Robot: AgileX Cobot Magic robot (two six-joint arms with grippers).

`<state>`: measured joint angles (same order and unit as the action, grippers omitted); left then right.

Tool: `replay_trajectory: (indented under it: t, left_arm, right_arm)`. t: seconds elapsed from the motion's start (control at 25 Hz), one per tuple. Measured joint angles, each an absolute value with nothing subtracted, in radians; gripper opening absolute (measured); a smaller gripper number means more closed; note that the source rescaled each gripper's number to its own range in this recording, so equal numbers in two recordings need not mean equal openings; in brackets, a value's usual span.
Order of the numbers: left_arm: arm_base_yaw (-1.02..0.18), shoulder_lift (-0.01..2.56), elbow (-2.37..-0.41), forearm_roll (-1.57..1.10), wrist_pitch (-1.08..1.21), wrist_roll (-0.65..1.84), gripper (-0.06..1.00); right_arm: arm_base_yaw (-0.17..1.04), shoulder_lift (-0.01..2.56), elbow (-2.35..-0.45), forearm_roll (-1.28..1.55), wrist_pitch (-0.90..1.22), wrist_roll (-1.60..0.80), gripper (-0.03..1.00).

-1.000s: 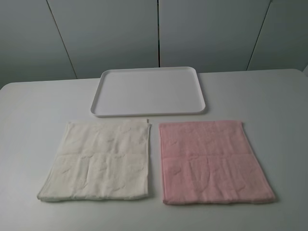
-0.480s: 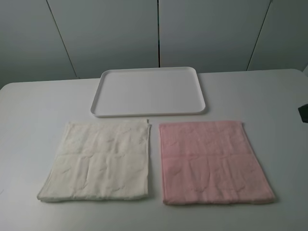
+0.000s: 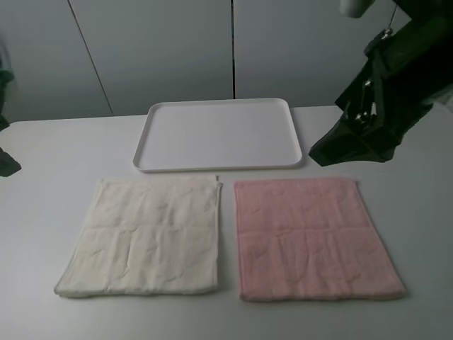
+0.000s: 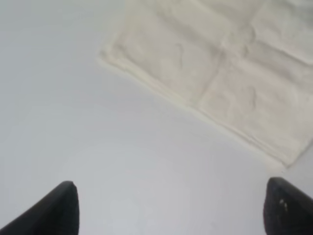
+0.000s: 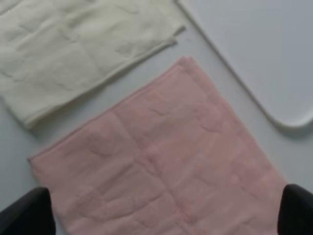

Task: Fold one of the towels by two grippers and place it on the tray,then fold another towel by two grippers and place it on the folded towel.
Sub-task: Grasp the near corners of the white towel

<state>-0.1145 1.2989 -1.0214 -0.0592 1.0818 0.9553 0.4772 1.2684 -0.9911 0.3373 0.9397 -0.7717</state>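
Observation:
The cream towel's near corner [image 3: 65, 288] [image 4: 285, 157], the one farthest from the pink towel, is the next place my left gripper will go to and close on.
A cream towel [image 3: 145, 237] lies flat at the front left of the table and a pink towel [image 3: 311, 237] lies flat beside it on the right. A white tray [image 3: 219, 134] sits empty behind them. My right gripper [image 3: 343, 147] hangs above the table just right of the tray, over the pink towel's far right corner; its wrist view shows the pink towel [image 5: 166, 161], the cream towel [image 5: 83, 44] and the tray's corner [image 5: 264, 54], with open fingertips [image 5: 24, 210]. My left gripper [image 3: 7, 163] is at the far left edge, open over bare table beside the cream towel [image 4: 220, 73].
The table top [image 3: 56, 156] is white and bare around the towels and tray. Grey panelled wall [image 3: 163, 49] stands behind the table's far edge.
Both arms have come into view: the right arm has swung in from the right to beside the tray, and the left gripper has appeared at the left edge. Towels and tray have not moved.

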Motion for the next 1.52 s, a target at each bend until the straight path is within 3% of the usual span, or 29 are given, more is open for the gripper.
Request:
replay_trajectory:
  t: [0.28,0.6,0.92,1.52]
  left_arm:
    - [-0.300,1.406,-0.919,0.116,1.052,0.996,0.97]
    - [-0.337,1.478,-0.674,0.152,0.868,1.064,0.97]
    - [-0.404,1.495,-0.510,0.146,0.707,1.117,0.97]
    - [-0.485,1.674,-0.499,0.240,0.599,0.978,0.97]
  right_arm:
    - [0.769,1.474,-1.063,0.140,0.922,-0.763,0.98]
    - [0.947,1.629,-1.078,0.070,0.889,-0.729,0.98]
    - [1.005,1.725,-1.079,0.067,0.842,-0.723,0.98]
    - [1.005,1.737,-1.079,0.067,0.838,-0.713,0.98]
